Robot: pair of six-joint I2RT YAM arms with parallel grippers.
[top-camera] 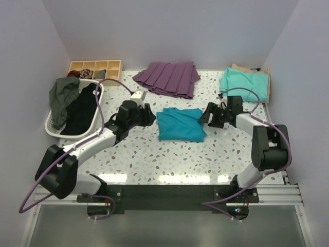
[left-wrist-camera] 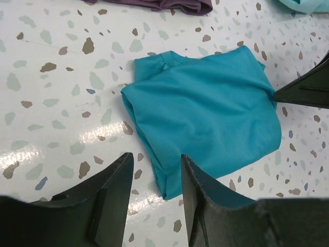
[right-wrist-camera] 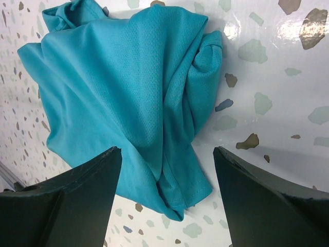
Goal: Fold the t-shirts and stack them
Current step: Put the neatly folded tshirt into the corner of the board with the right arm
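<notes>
The deep teal-blue t-shirt has a raised fold [top-camera: 200,124] [right-wrist-camera: 159,167] at the side edge, between the open fingers of my right gripper. Next, my right gripper closes on it there.
The deep teal-blue t-shirt [top-camera: 180,124] lies folded in a rough square at the table's middle; it also shows in the left wrist view [left-wrist-camera: 205,110] and the right wrist view [right-wrist-camera: 123,87]. My left gripper [top-camera: 149,115] is open and empty just left of it, its jaws [left-wrist-camera: 157,177] over the shirt's near corner. My right gripper [top-camera: 205,115] is open and empty at the shirt's right edge, jaws wide [right-wrist-camera: 167,175] over a loose hem. The mint-green t-shirt [top-camera: 244,83] lies on the tan one [top-camera: 252,70] at the back right.
A purple pleated garment [top-camera: 168,77] lies at the back centre. A white basket [top-camera: 54,128] with dark clothes stands at the left. A wooden compartment tray [top-camera: 95,67] sits behind the basket. Walls close in on both sides.
</notes>
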